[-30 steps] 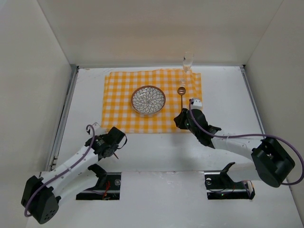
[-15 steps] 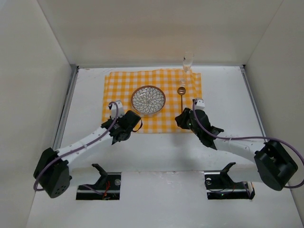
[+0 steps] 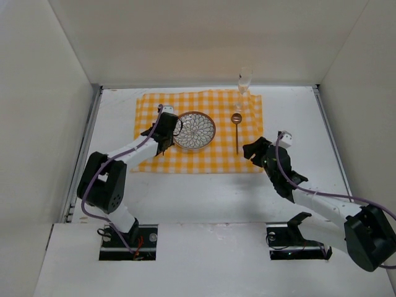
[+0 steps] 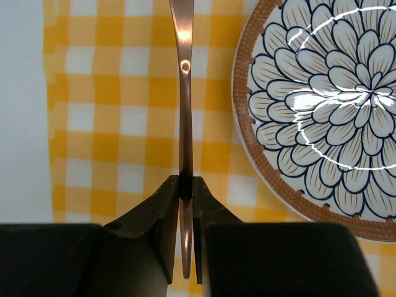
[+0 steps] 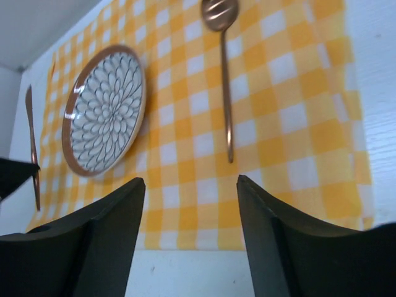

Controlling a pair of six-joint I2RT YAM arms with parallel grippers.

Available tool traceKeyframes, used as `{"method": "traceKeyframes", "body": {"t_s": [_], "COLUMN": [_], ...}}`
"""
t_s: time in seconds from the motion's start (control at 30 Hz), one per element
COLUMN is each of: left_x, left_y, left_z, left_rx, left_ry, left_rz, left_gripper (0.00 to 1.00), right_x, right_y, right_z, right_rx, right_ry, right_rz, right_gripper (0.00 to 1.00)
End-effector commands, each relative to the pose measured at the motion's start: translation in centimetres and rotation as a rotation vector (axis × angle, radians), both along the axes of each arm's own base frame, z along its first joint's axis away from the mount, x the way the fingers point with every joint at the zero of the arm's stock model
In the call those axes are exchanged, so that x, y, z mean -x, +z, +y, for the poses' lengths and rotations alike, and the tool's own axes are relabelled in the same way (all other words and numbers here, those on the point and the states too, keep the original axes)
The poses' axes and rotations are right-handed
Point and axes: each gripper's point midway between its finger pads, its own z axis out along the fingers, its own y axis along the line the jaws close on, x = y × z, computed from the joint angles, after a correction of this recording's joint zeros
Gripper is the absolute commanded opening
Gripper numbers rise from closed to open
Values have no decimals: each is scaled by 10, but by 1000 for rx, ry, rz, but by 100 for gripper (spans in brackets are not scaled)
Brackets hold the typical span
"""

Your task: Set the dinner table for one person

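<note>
Next, the left gripper releases the slim copper utensil on the checked cloth (image 3: pixel 154 134) (image 4: pixel 142 108) between the plate and the closest side edge of the cloth. The utensil now hangs over the cloth beside the plate.
The white dinner table (image 3: pixel 297 124) carries a yellow-and-white checked cloth (image 3: pixel 204 162). On the cloth lie a flower-patterned plate (image 3: pixel 193 130) and, to its right, a copper spoon (image 3: pixel 236 131). A clear glass (image 3: pixel 244 83) stands at the cloth's far right corner. My left gripper (image 3: pixel 162 133) hangs over the cloth just left of the plate (image 4: pixel 322 124), shut (image 4: pixel 185 179) on the handle of a slim copper utensil (image 4: pixel 184 93) that points away from me. My right gripper (image 3: pixel 255 150) is open (image 5: pixel 190 182) over the cloth's near right corner, below the spoon (image 5: pixel 226 93) and empty.
White walls close in the table on the left, back and right. Bare tabletop (image 3: pixel 204 198) lies between the cloth and the arm bases, and on either side of the cloth (image 4: pixel 18 93).
My left arm has swung from the near left up to the cloth beside the plate, carrying the utensil. My right gripper has opened and drawn back to the right, away from the spoon.
</note>
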Motion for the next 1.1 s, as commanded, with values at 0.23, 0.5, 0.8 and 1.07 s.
{"method": "traceKeyframes", "body": {"t_s": [0.23, 0.5, 0.8, 1.07], "left_x": [-30, -39, -31, -32], "left_y": [6, -12, -29, -46], "left_z": [-4, 24, 46, 51], "left_rx": [-60, -187, -254, -300], "left_ry": [-175, -125, -73, -87], "left_rz": [54, 144, 188, 226], "left_gripper": [4, 4, 3, 3], "right_x": [-13, -15, -13, -15], "right_y": [2, -4, 0, -2], "right_z": [-29, -14, -15, -9], "right_rx": [-77, -95, -100, -92], "right_ry": [-143, -77, -74, -49], "right_rz": [-8, 20, 7, 14], "right_gripper": [74, 75, 75, 74]}}
